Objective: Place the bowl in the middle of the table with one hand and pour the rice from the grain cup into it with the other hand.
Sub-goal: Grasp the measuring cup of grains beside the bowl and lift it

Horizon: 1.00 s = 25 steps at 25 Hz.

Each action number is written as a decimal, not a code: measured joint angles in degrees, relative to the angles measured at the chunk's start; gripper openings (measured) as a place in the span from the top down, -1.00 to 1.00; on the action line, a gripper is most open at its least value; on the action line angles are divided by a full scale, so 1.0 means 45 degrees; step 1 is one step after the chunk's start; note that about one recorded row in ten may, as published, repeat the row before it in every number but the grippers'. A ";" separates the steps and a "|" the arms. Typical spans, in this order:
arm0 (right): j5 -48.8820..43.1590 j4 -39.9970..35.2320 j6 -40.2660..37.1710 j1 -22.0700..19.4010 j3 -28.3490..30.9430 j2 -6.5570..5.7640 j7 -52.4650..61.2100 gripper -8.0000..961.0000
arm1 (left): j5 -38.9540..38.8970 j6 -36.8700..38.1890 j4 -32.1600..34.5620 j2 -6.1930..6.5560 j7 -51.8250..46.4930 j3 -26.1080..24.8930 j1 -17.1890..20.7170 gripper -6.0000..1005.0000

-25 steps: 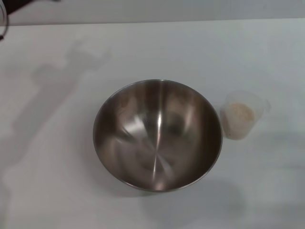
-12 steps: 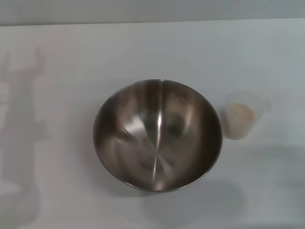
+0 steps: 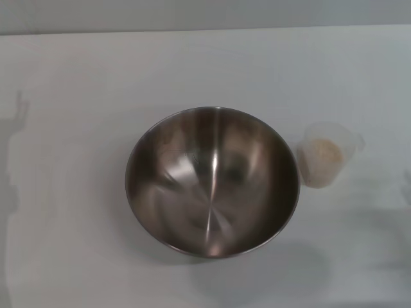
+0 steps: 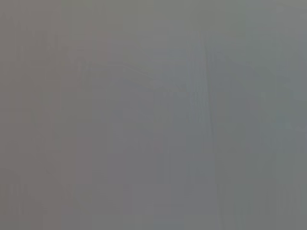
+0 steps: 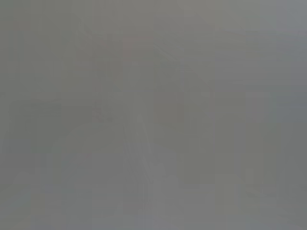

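The robot's right gripper needs to next move to the grain cup's handle (image 3: 360,142), on the side away from the stainless-steel bowl, and close there.
The stainless-steel bowl (image 3: 212,181) stands upright and empty in the middle of the white table (image 3: 77,77) in the head view. The clear grain cup (image 3: 325,154) stands upright just to the bowl's right, a small gap apart, with pale rice (image 3: 323,153) inside it. Neither gripper shows in any view. Only an arm's shadow lies on the table at the far left. Both wrist views show a plain grey surface with nothing on it.
The table's far edge (image 3: 205,29) runs along the top of the head view. Faint shadows lie on the table at the left edge and at the right edge.
The dark arm part at the top left corner has left the head view. Its shadow has slid leftward to the table's left edge. The bowl and the cup have not moved.
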 joint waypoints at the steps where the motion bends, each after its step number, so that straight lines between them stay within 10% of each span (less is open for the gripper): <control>1: -0.0035 0.0022 0.0336 0.0106 -0.0002 -0.0001 0.0035 -0.57 | -0.0002 -0.0006 0.0030 -0.0002 -0.0016 0.0001 0.0001 -0.65; 25: -0.0409 0.0295 0.3720 0.1718 -0.0838 0.0014 0.0048 -0.58 | 0.0045 -0.0064 0.0173 -0.0004 -0.0221 0.0126 -0.0064 -0.65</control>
